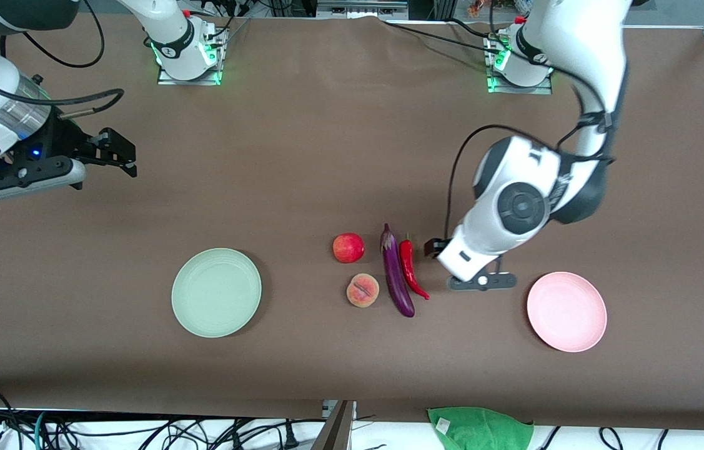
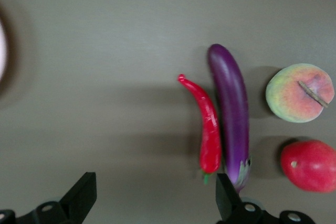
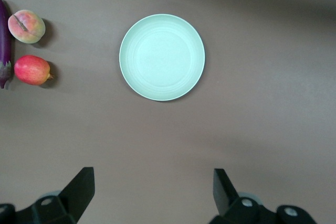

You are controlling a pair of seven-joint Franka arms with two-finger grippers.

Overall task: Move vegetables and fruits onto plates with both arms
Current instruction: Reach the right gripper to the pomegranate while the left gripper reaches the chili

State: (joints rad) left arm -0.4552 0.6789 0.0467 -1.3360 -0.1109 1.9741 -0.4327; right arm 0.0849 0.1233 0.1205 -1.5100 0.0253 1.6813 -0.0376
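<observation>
The red chili is beside the purple eggplant. Next, my left gripper should move to the red chili's middle [image 1: 407,263] [image 2: 211,134] and close there.
A red pomegranate [image 1: 348,247] and an orange-pink peach [image 1: 362,290] lie beside a purple eggplant [image 1: 396,272] and a red chili [image 1: 411,269] at the table's middle. The mint plate [image 1: 216,292] sits toward the right arm's end, the pink plate [image 1: 566,311] toward the left arm's end. My left gripper [image 2: 156,195] hangs open and empty over bare table beside the chili [image 2: 210,129], between it and the pink plate; the eggplant [image 2: 231,114] lies just past the chili. My right gripper [image 1: 119,152] is open and empty, held high over the right arm's end; its wrist view shows the mint plate [image 3: 161,57].
A green cloth [image 1: 480,428] hangs at the table edge nearest the front camera, with cables beside it. The arm bases [image 1: 189,56] [image 1: 517,69] stand along the farthest edge. The brown tabletop [image 1: 327,156] spreads between the bases and the produce.
</observation>
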